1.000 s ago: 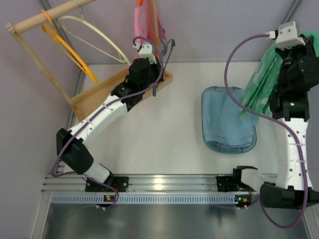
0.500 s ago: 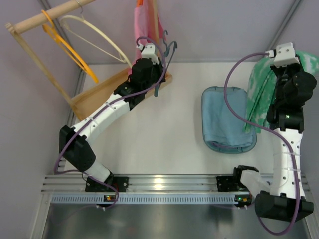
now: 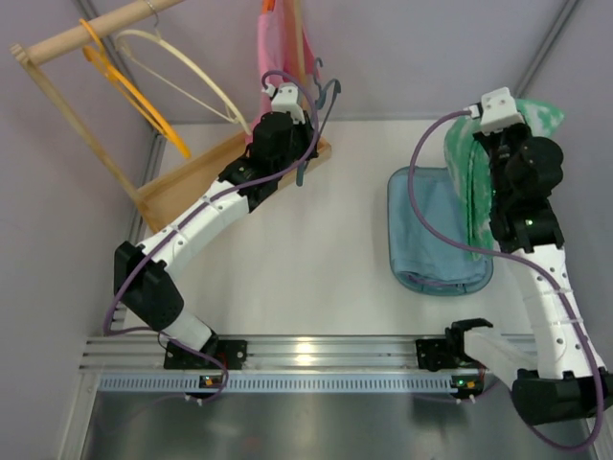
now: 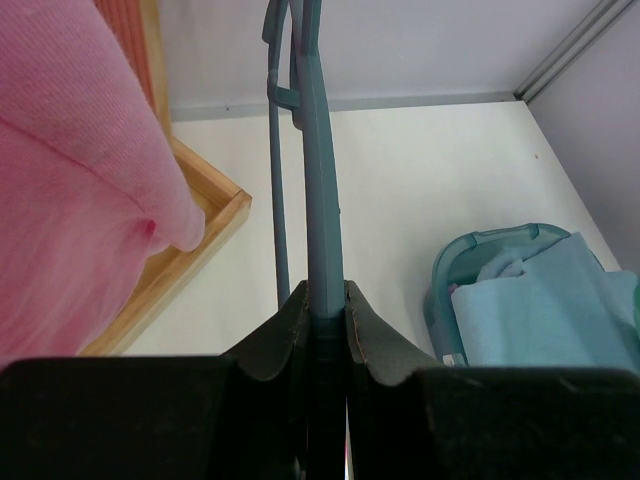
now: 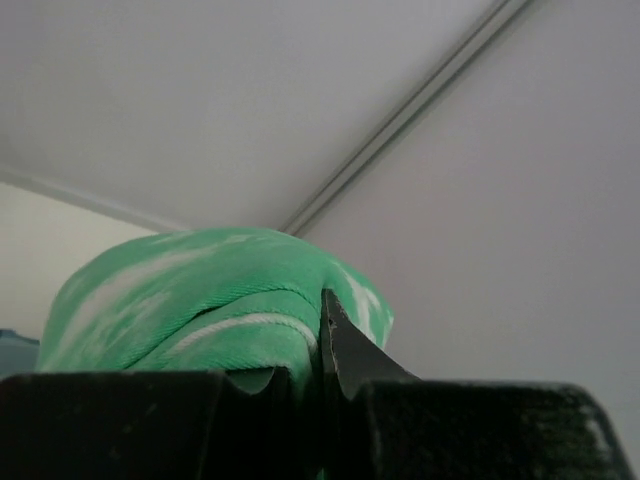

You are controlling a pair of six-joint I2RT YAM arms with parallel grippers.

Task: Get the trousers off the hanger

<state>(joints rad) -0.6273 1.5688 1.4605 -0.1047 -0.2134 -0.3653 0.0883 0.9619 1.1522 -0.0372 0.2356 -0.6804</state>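
Observation:
The robot's right gripper should release the green trousers on top of the folded light-blue cloth (image 3: 419, 236) in the teal basket.
The green trousers (image 3: 471, 182) with white blotches hang from my right gripper (image 3: 512, 120) at the far right, draping down over the basket's right edge. In the right wrist view the gripper (image 5: 318, 330) is shut on a fold of the trousers (image 5: 200, 300). The dark grey-blue hanger (image 3: 321, 120) stands bare at the back, by the wooden tray. My left gripper (image 3: 287, 115) is shut on it. In the left wrist view the hanger (image 4: 320, 180) runs up from between the closed fingers (image 4: 325, 305).
A teal basket (image 3: 407, 187) holds a folded light-blue cloth (image 3: 431, 235). A wooden tray (image 3: 182, 187) lies at the back left under a wooden rail (image 3: 86, 34) with an orange hanger (image 3: 134, 96) and a cream hanger (image 3: 192, 77). A pink cloth (image 3: 278, 48) hangs behind the left gripper.
My right arm has swung left with the trousers, bringing them from the far right edge over the basket's right side. My left arm with the hanger moved slightly, then held still.

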